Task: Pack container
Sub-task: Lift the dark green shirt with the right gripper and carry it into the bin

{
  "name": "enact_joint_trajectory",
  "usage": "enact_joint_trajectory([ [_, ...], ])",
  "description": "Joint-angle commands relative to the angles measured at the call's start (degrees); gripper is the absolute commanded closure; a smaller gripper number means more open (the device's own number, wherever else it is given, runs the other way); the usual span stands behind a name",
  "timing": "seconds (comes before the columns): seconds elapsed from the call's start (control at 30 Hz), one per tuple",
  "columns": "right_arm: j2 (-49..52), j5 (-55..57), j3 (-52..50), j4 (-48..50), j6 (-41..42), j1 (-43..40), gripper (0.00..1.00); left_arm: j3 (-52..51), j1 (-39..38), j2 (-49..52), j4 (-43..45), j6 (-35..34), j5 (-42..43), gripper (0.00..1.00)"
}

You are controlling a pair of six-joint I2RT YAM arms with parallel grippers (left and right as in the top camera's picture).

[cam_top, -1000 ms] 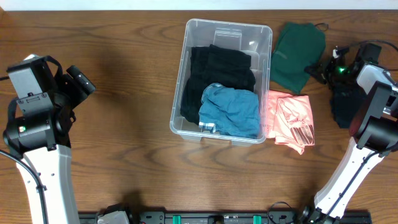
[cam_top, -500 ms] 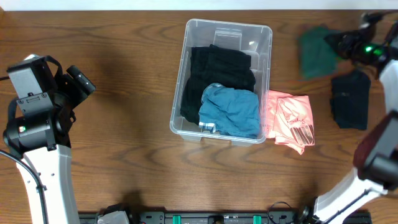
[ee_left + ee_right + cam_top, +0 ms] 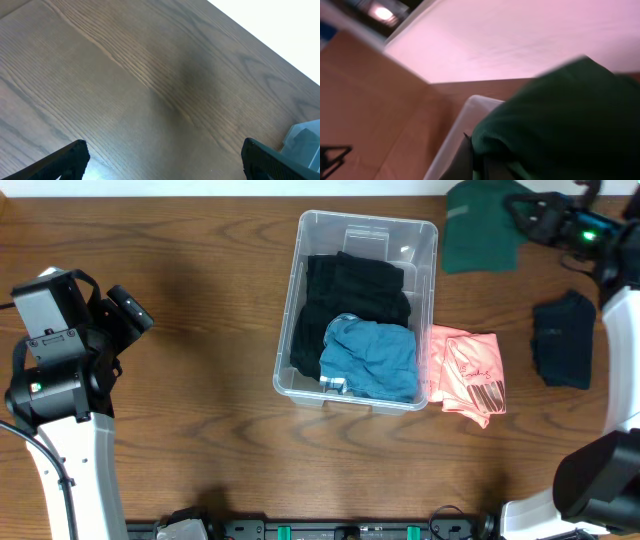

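The robot's right gripper will release the dark green garment on the black garment in the container (image 3: 358,272), beyond the blue garment.
The clear plastic container (image 3: 300,300) stands mid-table and holds a black garment (image 3: 345,295) and a blue garment (image 3: 370,358). My right gripper (image 3: 528,218) is shut on a dark green garment (image 3: 480,235) and holds it lifted at the far right, beyond the container's far right corner. The green garment covers the lower right of the right wrist view (image 3: 560,125), with the container's rim (image 3: 455,135) to the left of it. My left gripper (image 3: 162,165) is open and empty above bare table at the left.
A pink garment (image 3: 467,370) lies just right of the container. A dark navy garment (image 3: 563,340) lies at the right edge. My left arm (image 3: 60,330) stands at the far left.
My right gripper has lifted the green garment off the table and carried it toward the far edge, then back left toward the container. The left arm has not moved.
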Motion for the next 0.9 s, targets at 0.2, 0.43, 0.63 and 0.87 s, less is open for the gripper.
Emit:
enact_joint_trajectory([
  [0.2, -1.11, 1.07, 0.44, 11.43, 0.46, 15.04, 0.99, 0.42, 0.17, -0.13, 0.0, 0.74, -0.68, 0.02],
  [0.43, 1.49, 5.46, 0.42, 11.41, 0.52, 24.22, 0.99, 0.42, 0.17, -0.13, 0.0, 0.74, -0.68, 0.02],
  [0.63, 5.79, 8.57, 0.42, 12.0, -0.11, 27.78, 0.99, 0.42, 0.17, -0.13, 0.0, 0.74, -0.68, 0.02],
  [0.87, 10.56, -1.79, 0.42, 21.68, -0.02, 28.02, 0.99, 0.42, 0.17, -0.13, 0.0, 0.74, -0.68, 0.02],
])
